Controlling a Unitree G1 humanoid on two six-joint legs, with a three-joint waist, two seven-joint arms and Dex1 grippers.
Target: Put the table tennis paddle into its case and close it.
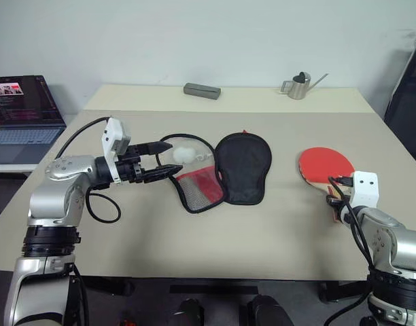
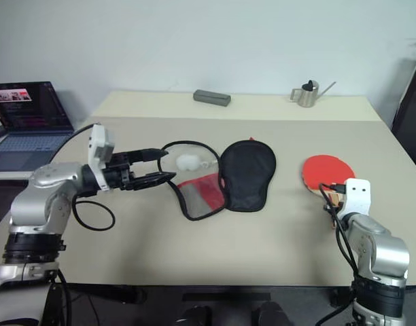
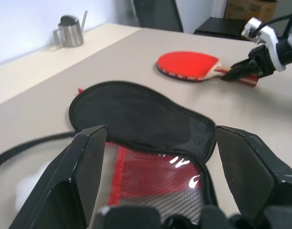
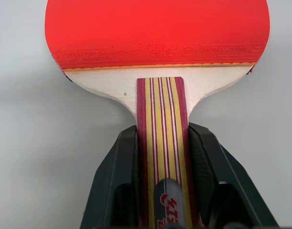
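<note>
Next, I set the paddle down with my right gripper on the black half of the open case [image 1: 243, 164].
The table tennis paddle [image 1: 325, 165] lies red face up on the right of the table, its striped handle toward me. My right gripper [image 4: 161, 131] is shut on that handle, one black finger [image 4: 118, 162] pressed to each side. The case [image 1: 243, 166] lies open mid-table, black side up, with its red mesh flap [image 1: 200, 189] folded out to the left and a white pom-pom [image 1: 185, 155] beside it. My left gripper [image 1: 171, 159] hovers open just left of the flap, pointing toward the case [image 3: 141, 114], nothing between its fingers.
A laptop [image 1: 21, 119] sits on a side desk at the left. On the paler table behind are a grey box [image 1: 202, 90] and a small metal watering can [image 1: 300, 86]. A black cord [image 1: 187, 139] loops from my left arm. A dark chair [image 1: 408, 102] stands at the far right.
</note>
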